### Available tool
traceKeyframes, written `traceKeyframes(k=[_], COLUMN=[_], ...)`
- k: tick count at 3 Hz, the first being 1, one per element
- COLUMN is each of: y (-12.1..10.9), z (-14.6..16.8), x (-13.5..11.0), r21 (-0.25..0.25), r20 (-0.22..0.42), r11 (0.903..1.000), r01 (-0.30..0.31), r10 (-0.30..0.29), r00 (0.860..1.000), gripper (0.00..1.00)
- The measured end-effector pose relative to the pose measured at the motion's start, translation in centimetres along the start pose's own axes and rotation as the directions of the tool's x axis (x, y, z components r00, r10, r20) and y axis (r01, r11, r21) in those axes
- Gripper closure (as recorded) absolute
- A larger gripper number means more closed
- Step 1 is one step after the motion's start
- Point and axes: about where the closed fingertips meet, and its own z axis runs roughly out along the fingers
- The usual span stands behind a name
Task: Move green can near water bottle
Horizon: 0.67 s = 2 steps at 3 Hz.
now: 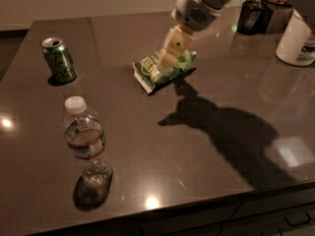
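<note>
My right gripper should close on the upper sides [58,53] of the green can, under its silver top.
The green can [58,59] stands upright at the far left of the dark table [162,141], silver top showing. The water bottle [84,140] stands upright nearer the front left, white cap on top, red and blue-green label bands. The gripper [172,50] hangs above the middle of the table, over the green chip bag [164,70], well to the right of the can and apart from both the can and the bottle.
A crinkly green chip bag lies mid-table under the gripper. A white container [297,39] and a dark box with snacks [264,11] stand at the back right. The table's front edge runs along the bottom, with drawers [275,215] below.
</note>
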Motion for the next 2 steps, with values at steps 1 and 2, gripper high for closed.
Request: traceKeyframes(k=[1, 2], y=[-0.6, -1.2], z=[2.9, 5.2], x=[-2.9, -5.7], r21=[0.010, 0.010], r20=[0.041, 0.073], r11=[0.9996, 0.9984], r01=[-0.027, -0.055], r10=[0.026, 0.054], r00=[0.999, 0.996], gripper=[0.00, 0.00])
